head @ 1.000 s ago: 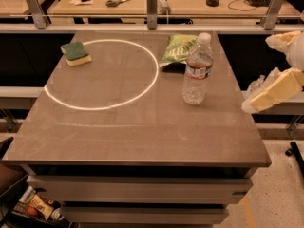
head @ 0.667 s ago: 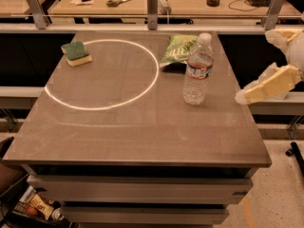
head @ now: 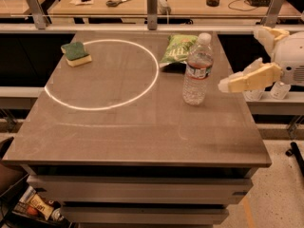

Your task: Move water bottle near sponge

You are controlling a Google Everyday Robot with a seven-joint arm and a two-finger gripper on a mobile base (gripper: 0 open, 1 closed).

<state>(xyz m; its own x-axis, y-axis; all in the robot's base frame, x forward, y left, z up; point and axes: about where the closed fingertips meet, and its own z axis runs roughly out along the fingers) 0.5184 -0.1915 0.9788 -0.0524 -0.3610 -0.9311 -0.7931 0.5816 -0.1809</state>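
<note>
The robot's gripper needs to close on the white label [head: 196,71] around the middle of the water bottle, between the bottle's cap and its bottom.
The water bottle [head: 198,70] stands upright on the right part of the brown table [head: 142,132], clear and ribbed, with a white cap and a white label. The sponge [head: 76,54], dark green over pale yellow, lies at the far left of the table, on the edge of a bright ring of light [head: 102,75]. My gripper [head: 240,61] is at the right edge of the table, to the right of the bottle and apart from it. It is open and empty. Its lower finger [head: 247,80] points left at the bottle's middle.
A crinkled green snack bag [head: 178,49] lies just behind the bottle. A rail with metal posts [head: 152,4] runs along the table's far edge, with a desk beyond it. The table's right edge drops to the floor.
My gripper has moved left, from beyond the table's right edge to close beside the bottle. The bottle and the sponge have not moved.
</note>
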